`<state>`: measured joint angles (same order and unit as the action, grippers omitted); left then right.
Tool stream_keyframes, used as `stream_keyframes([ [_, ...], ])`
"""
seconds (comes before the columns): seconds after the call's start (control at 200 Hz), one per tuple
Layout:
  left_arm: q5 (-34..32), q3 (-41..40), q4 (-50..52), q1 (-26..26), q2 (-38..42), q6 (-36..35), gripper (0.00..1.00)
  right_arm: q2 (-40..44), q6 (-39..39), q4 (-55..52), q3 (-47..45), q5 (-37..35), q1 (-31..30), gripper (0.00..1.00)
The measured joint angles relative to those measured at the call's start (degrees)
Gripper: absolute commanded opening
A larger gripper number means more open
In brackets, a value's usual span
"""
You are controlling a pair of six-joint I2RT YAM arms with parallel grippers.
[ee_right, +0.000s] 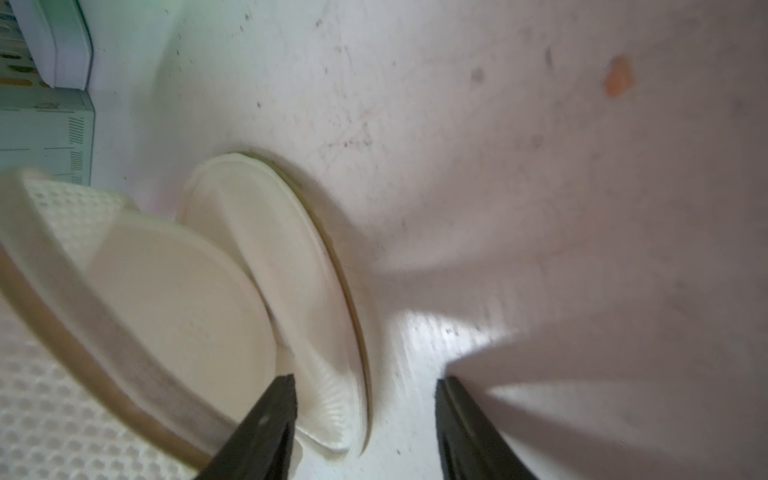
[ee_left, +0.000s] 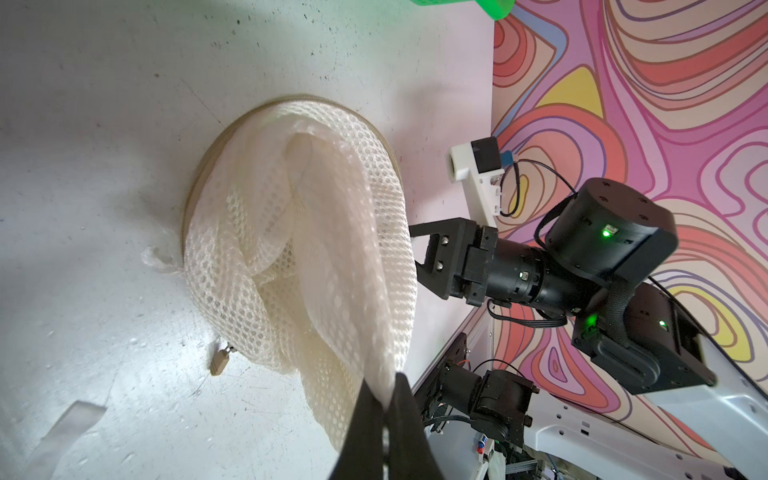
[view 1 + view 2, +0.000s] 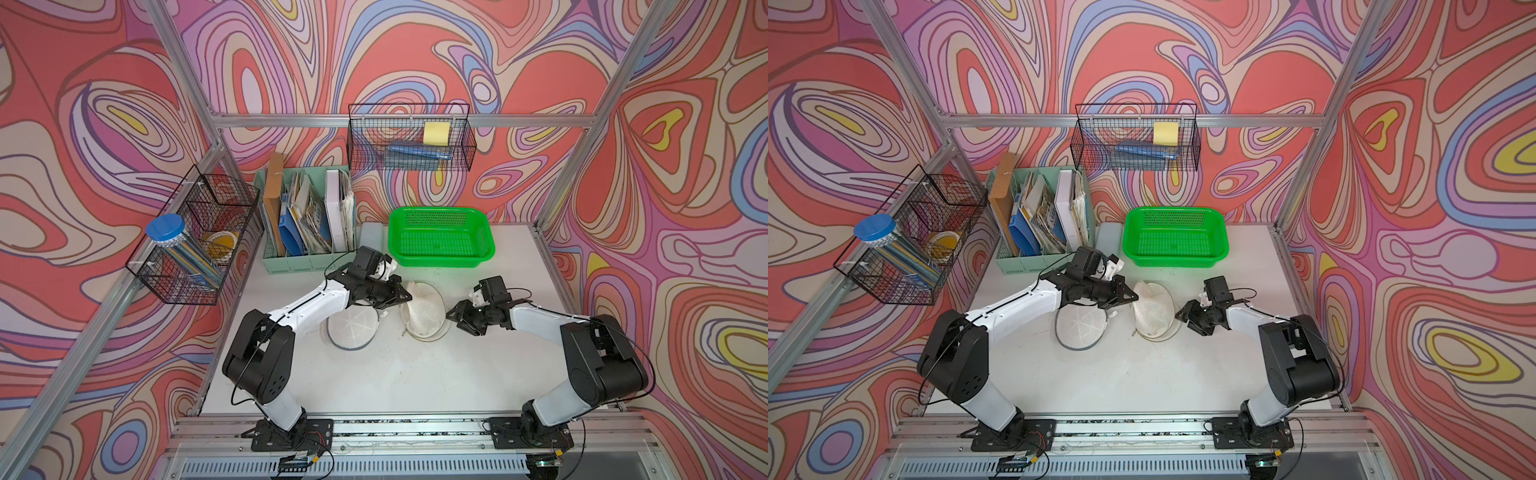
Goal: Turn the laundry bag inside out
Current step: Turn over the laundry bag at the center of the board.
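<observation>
My left gripper needs to release the fold of mesh on the table [image 3: 412, 313] [image 2: 248, 276] next to the flat round mesh disc.
The laundry bag [image 3: 426, 311] is a round white mesh pouch with a beige zipper rim, lying mid-table in both top views [image 3: 1154, 311]. My left gripper [image 2: 384, 390] is shut on a fold of its mesh, which it holds pulled up off the rim. The beige zipper pull [image 2: 219, 361] hangs at the bag's edge. In a top view this left gripper [image 3: 405, 297] sits at the bag's left side. My right gripper [image 1: 365, 382] is open at the bag's right edge [image 1: 249, 270]. One finger [image 1: 282, 399] is over the fabric and the other over bare table, with the rim between them.
A flat round mesh disc with a grey rim [image 3: 353, 328] lies under my left forearm. A green basket [image 3: 440, 241] and a mint file organiser [image 3: 307, 224] stand at the back. Wire baskets [image 3: 409, 139] [image 3: 195, 241] hang on the walls.
</observation>
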<state>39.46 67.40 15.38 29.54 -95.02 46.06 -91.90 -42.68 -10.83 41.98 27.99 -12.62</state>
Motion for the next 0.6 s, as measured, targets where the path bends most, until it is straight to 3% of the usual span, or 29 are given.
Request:
stream_keyframes([
  [0.075, 0.00, -0.02, 0.00, 0.00, 0.00, 0.02, 0.00, -1.92, -1.18, 3.26, 0.00, 1.73, 0.00, 0.35],
  [0.19, 0.02, -0.07, -0.11, 0.00, 0.00, 0.11, 0.00, -4.61, -3.13, 7.10, 0.00, 2.95, -0.02, 0.00],
  [0.35, -0.61, -0.13, 0.35, 0.00, 0.07, -0.04, 0.00, -4.72, -2.23, 6.19, 0.74, 2.01, -0.15, 0.00],
  [0.601, -8.92, 2.60, 11.58, -0.39, -0.07, -4.52, 0.00, 5.81, 7.39, -11.67, 12.85, -9.86, 1.95, 0.00],
])
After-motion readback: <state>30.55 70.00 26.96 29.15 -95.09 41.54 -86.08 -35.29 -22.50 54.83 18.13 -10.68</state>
